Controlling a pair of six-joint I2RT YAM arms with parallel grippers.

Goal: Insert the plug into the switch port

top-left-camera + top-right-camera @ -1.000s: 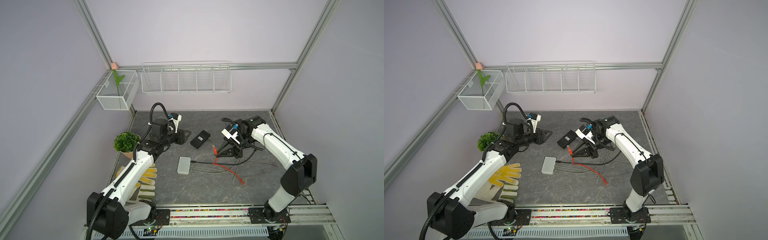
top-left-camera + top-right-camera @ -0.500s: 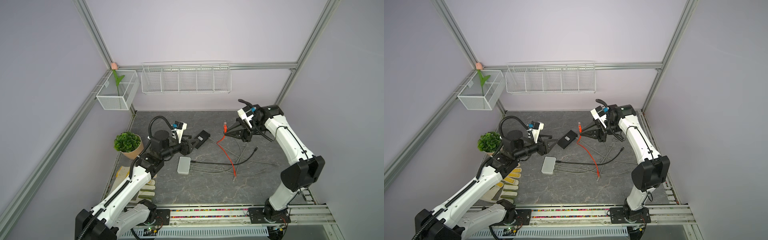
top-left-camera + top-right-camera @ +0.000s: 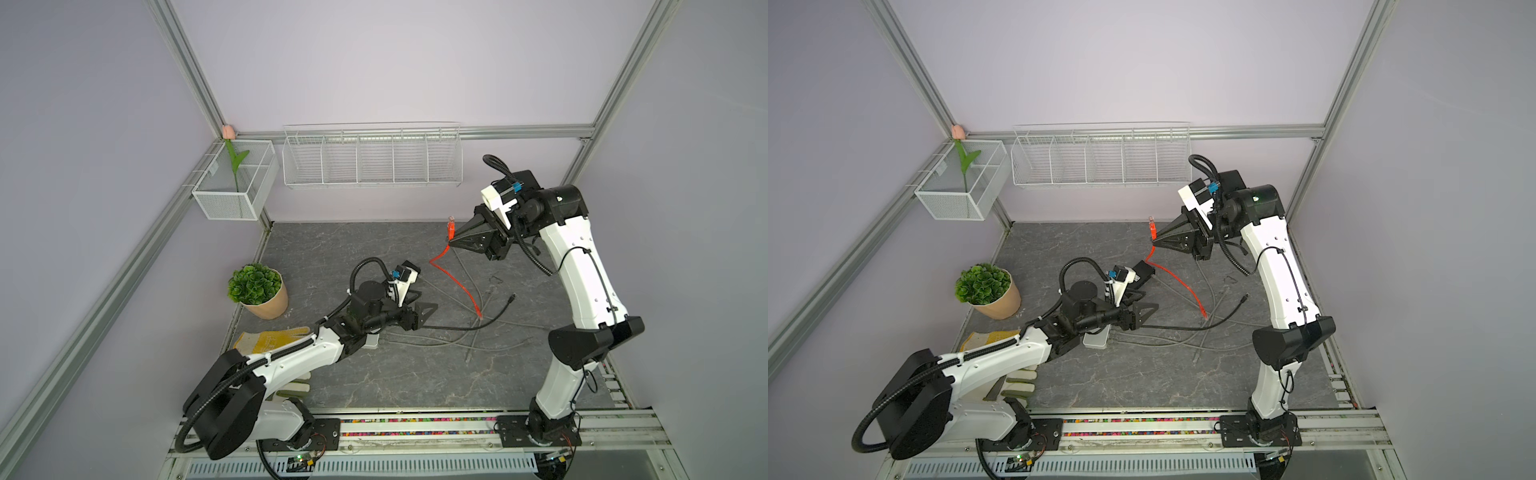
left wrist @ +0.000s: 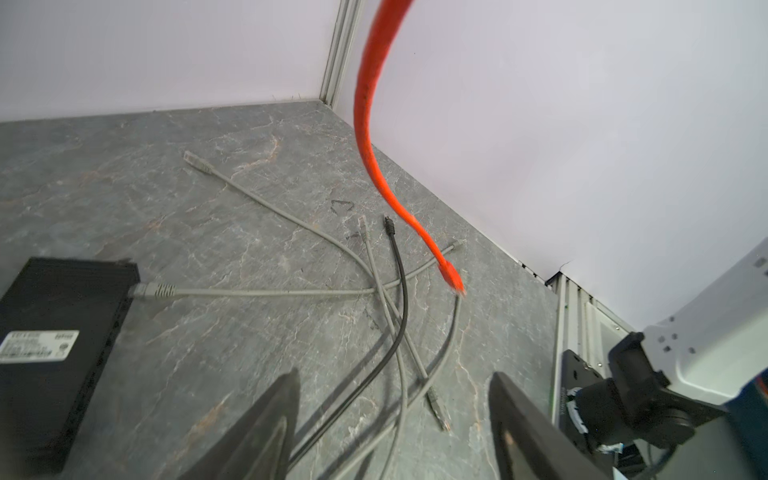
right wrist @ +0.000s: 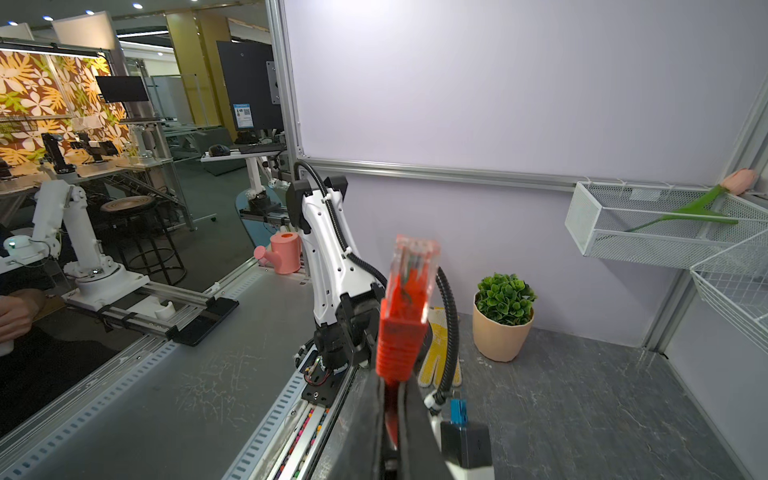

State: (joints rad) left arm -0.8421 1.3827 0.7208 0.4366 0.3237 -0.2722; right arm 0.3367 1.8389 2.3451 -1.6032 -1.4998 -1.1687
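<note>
The robot's left gripper needs to next move to the orange cable's middle [image 3: 444, 269] [image 4: 365, 92], between the orange plug and the dangling end, and close there.
My right gripper [image 3: 449, 240] [image 3: 1154, 240] is raised high at the back right. It is shut on the orange cable [image 3: 455, 276] [image 4: 365, 124] just below the orange plug [image 3: 451, 223] [image 3: 1151, 223] [image 5: 409, 286], which points upward. In the right wrist view the gripper [image 5: 392, 388] pinches the cable under the plug's ribbed boot. The cable's other end [image 4: 451, 279] dangles over the table. The black switch [image 3: 1144, 272] [image 4: 54, 332] lies flat with one grey cable [image 4: 153, 289] plugged into it. My left gripper [image 3: 422, 305] [image 3: 1144, 304] [image 4: 395, 378] hovers open and empty over the loose cables.
Grey cables [image 3: 457, 340] and a black cable [image 3: 492, 316] lie tangled mid-table. A small white box [image 3: 1096, 340] sits under the left arm. A potted plant [image 3: 257, 291] and a yellow glove [image 3: 270, 338] are at the left. Wire baskets [image 3: 372, 160] hang on the back wall.
My right gripper rose toward the back right, lifting the orange cable off the table. My left gripper moved right and down toward the front, and its jaws opened wider.
</note>
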